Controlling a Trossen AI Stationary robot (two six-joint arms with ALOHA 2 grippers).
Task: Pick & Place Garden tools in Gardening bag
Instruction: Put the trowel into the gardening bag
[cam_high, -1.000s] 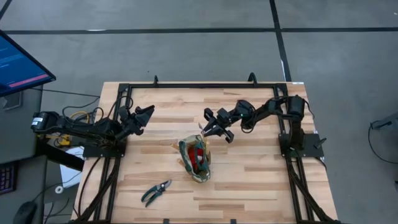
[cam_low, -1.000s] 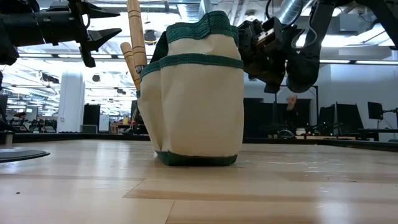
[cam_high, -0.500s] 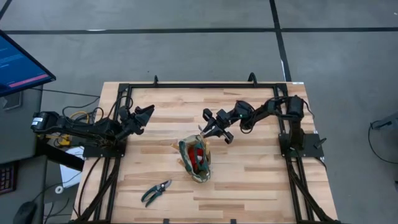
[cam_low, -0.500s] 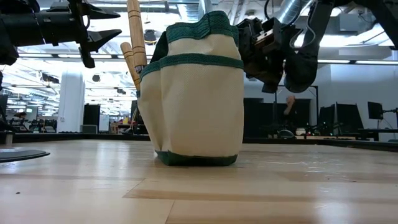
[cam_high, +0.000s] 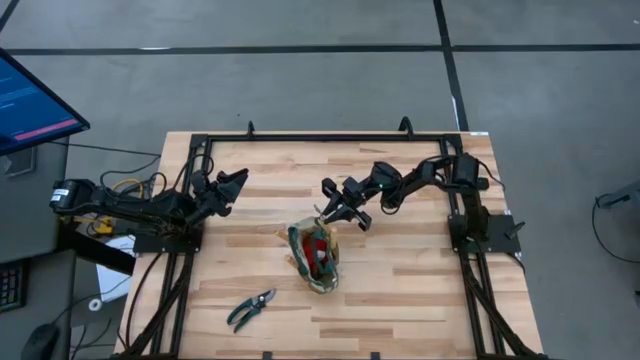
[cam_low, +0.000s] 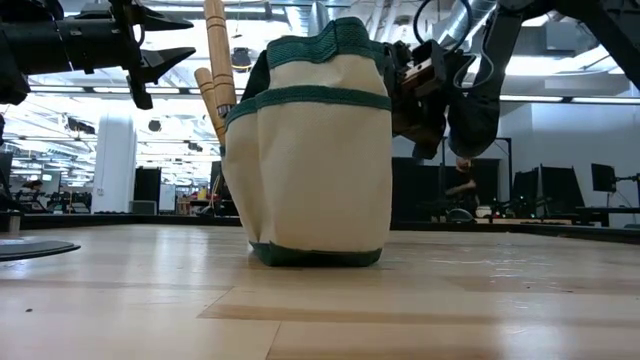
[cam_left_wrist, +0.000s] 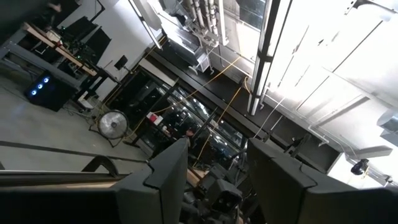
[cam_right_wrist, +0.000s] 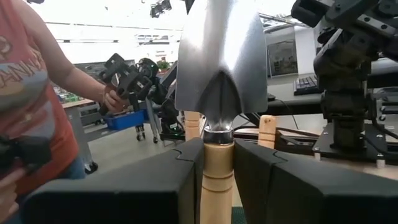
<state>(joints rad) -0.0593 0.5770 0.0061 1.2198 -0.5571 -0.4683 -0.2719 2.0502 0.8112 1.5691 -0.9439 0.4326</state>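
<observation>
The trowel's handle is too shallow in the gardening bag, so my right gripper should open and grab it nearer to the metal collar (cam_right_wrist: 218, 136) to lower it.
The gardening bag (cam_high: 315, 258), tan with green edging, stands upright on its base mid-table; it also shows in the low view (cam_low: 315, 150). A red item (cam_high: 318, 250) lies inside it, and two wooden handles (cam_low: 214, 60) stick up out of it. My right gripper (cam_high: 335, 207) is just beyond the bag's far side, shut on a silver-bladed trowel (cam_right_wrist: 221, 62). My left gripper (cam_high: 232, 184) is open and empty at the far left, above the table. Dark-handled pruning shears (cam_high: 251, 308) lie flat near the front edge. My right gripper pinches the trowel's wooden handle (cam_right_wrist: 217, 171) between its two fingers, close to the neck under the blade. The silver blade stands out past the fingers, and the trowel is lifted clear of the table. The handle's lower end runs down past the fingers, out of the right wrist view.
A black frame (cam_high: 300, 138) runs along the table's far edge and down both sides. A person (cam_right_wrist: 37, 93) stands in the room beyond the table. Bare wood lies to the right of the bag and along the front.
My right gripper has gone a little toward the table's left, closer to the bag, carrying the trowel, which stays in the hold.
</observation>
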